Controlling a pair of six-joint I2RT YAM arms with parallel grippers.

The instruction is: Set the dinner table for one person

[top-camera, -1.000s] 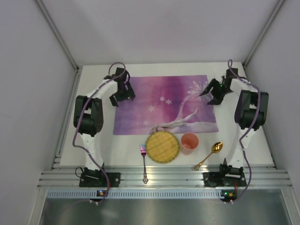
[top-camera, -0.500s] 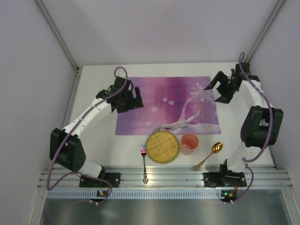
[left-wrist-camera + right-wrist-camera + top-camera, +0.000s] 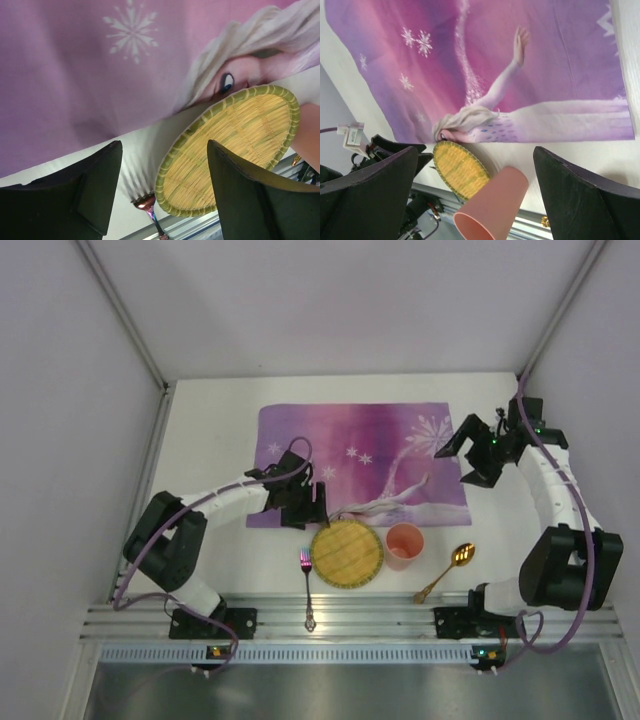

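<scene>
My right gripper moves to the pink cup next and grips the cup's rim [image 3: 422, 540] [image 3: 493, 236] on the side that faces the gold spoon.
The white dinner table [image 3: 215, 440] holds a purple snowflake placemat [image 3: 350, 440]. In front of the mat lie a woven yellow-green plate [image 3: 347, 553], a pink cup [image 3: 404, 543], a gold spoon [image 3: 445, 572] and an iridescent fork [image 3: 307, 585]. My left gripper [image 3: 310, 512] is open and empty, low over the mat's near edge, just left of the plate. Its wrist view shows the plate [image 3: 235, 145] and the fork head [image 3: 145, 202] between the open fingers [image 3: 95, 190]. My right gripper [image 3: 458, 462] is open and empty above the mat's right edge. Its wrist view shows the cup [image 3: 495, 205] and plate [image 3: 460, 170].
A ribbed aluminium rail [image 3: 350, 620] runs along the table's near edge, with both arm bases on it. White walls close in the table on the left, right and far sides. The plate's far rim touches or overlaps the mat's near edge.
My left gripper has swung from the mat's far left corner down to its near edge beside the plate. My right gripper has risen and moved right and nearer. The tableware has not moved.
</scene>
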